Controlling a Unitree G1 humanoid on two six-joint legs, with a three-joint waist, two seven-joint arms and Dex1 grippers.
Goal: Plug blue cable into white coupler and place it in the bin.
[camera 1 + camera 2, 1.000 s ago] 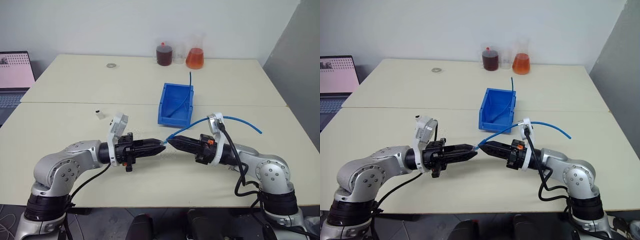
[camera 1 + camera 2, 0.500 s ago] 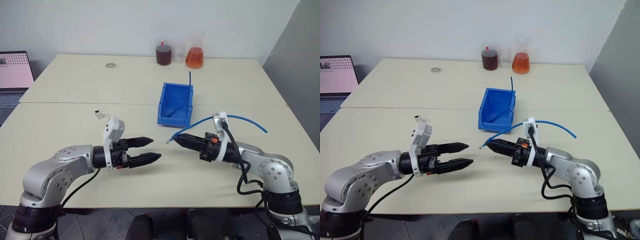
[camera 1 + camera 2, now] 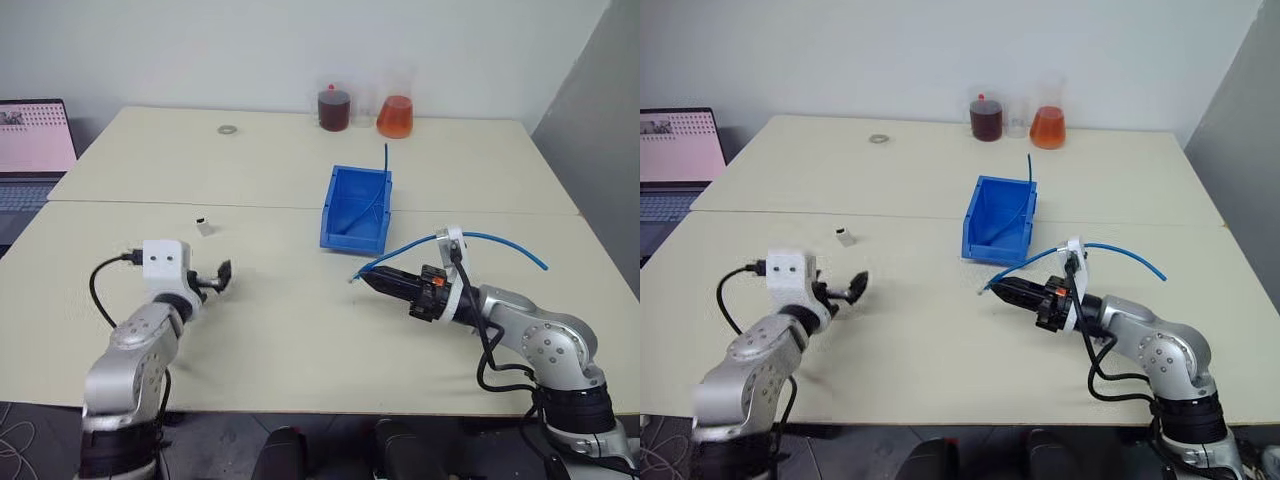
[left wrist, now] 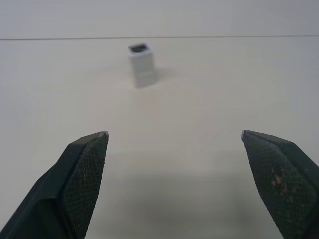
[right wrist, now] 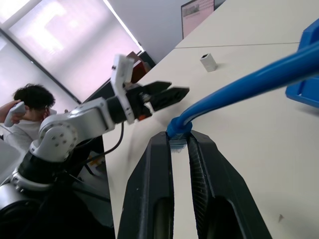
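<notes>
The white coupler should next be held by my left gripper by its sides [image 3: 206, 229] [image 4: 143, 71] below the dark opening, because the plug of the blue cable goes in there.
The white coupler [image 3: 204, 227] stands on the table left of centre, its dark opening up [image 4: 141, 64]. My left gripper [image 3: 222, 275] hangs open just short of it and points at it, with nothing between its fingers [image 4: 82, 169]. The blue cable [image 3: 470, 238] arcs over the table at the right. My right gripper [image 3: 366, 279] is shut on it close to its plug end [image 5: 178, 137], and the plug tip pokes out leftward. The blue bin [image 3: 355, 208] sits behind the right gripper, near the table's middle.
Another thin blue cable [image 3: 385, 160] rises out of the bin. Two flasks, dark red [image 3: 334, 107] and orange [image 3: 395, 115], stand at the back edge, with a small ring [image 3: 228, 129] to their left. A laptop [image 3: 35, 140] is at far left. A person [image 5: 25, 107] sits off to the side near my left arm.
My left gripper let go near the cable's plug end, opened wide and swung left to face the coupler. The right gripper kept hold of the cable and shifted slightly right.
</notes>
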